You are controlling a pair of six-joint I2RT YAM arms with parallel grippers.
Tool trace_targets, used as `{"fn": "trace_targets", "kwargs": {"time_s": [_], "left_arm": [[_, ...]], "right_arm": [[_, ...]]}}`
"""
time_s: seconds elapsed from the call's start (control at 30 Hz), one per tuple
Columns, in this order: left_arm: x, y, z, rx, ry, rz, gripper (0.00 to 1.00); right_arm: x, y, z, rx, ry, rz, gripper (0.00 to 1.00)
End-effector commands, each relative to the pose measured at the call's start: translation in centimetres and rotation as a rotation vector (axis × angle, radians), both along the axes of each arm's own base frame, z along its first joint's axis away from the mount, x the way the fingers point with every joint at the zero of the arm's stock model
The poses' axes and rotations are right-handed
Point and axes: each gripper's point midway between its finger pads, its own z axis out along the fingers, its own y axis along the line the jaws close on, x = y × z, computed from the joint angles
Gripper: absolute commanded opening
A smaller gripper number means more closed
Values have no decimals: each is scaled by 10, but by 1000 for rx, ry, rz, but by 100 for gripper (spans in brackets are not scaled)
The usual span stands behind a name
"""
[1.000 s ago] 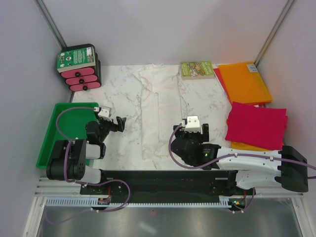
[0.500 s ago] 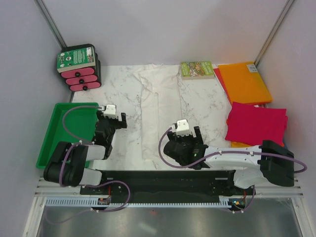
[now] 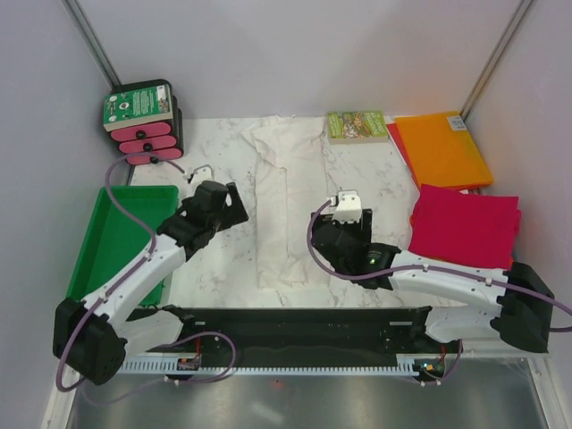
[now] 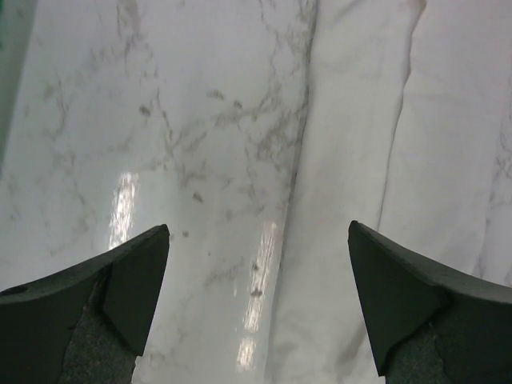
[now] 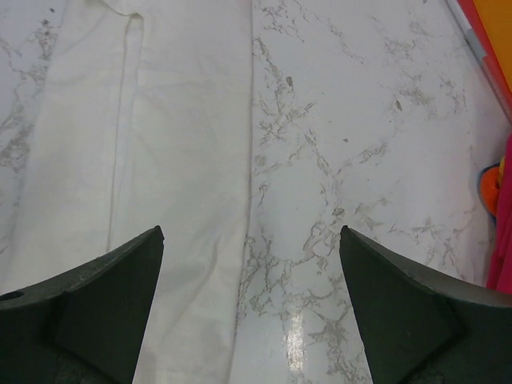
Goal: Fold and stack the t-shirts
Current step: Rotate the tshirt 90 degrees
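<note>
The near corner of the white t-shirt (image 3: 261,285), at the end of its long edge facing the green tray, is the spot my left gripper will close on.
The white t-shirt (image 3: 288,201) lies as a long narrow folded strip down the middle of the marble table. My left gripper (image 3: 236,204) is open and empty, just left of the strip; in the left wrist view (image 4: 259,228) the shirt's left edge (image 4: 352,160) lies between the fingers. My right gripper (image 3: 336,223) is open and empty at the strip's right edge; in its wrist view (image 5: 251,240) the white shirt (image 5: 160,120) lies left of centre. A folded magenta shirt (image 3: 465,225) and a folded orange shirt (image 3: 442,147) lie at the right. A bit of blue cloth shows under the magenta shirt.
A green-covered book (image 3: 357,125) lies at the back beside the orange shirt. A green tray (image 3: 112,241) stands at the left edge. A black and pink box stack (image 3: 143,123) stands at the back left. Grey walls close in three sides.
My left arm has stretched out forward and to the right, up to the white shirt's left edge. My right gripper has moved a little farther out.
</note>
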Motion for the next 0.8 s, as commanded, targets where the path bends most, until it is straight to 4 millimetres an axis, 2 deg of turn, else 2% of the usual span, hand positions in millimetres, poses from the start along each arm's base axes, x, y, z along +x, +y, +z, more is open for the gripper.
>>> {"fn": "trace_targets", "kwargs": {"time_s": [0.0,0.03,0.1,0.13,0.23,0.3,0.33,0.4,0.43,0.47,0.57,0.67,0.77], "left_arm": [[-74,-28,-29,-368,151,-19,100],[-77,-32,-30,-361,146,-48,100],[-84,-34,-47,-299,200,-74,99],[-86,-32,-55,-273,235,-77,100],[-98,-35,-86,-262,344,-68,100],[-103,-37,-104,-258,388,-74,100],[-105,-35,-114,-238,421,-68,100],[-108,-37,-122,-223,445,-76,97],[-111,-37,-127,-218,464,-79,91],[-114,-40,-129,-226,471,-91,79],[-128,-56,-126,-217,457,-157,60],[-136,-61,-127,-196,437,-173,56],[-136,-61,-127,-184,425,-174,61]], "right_arm": [[-10,1,10,115,8,26,97],[-10,-5,10,112,7,3,88],[-14,-18,4,103,32,-49,80],[-16,-20,1,101,43,-58,61],[-22,-26,-11,121,80,-77,33],[-27,-28,-19,134,103,-75,33],[-28,-27,-20,152,110,-77,40],[-32,-27,-27,161,132,-68,47],[-33,-26,-29,166,139,-66,52],[-34,-26,-30,169,145,-67,53],[-36,-27,-37,164,163,-67,55],[-39,-25,-43,161,184,-61,56],[-41,-22,-48,163,197,-57,56]]}}
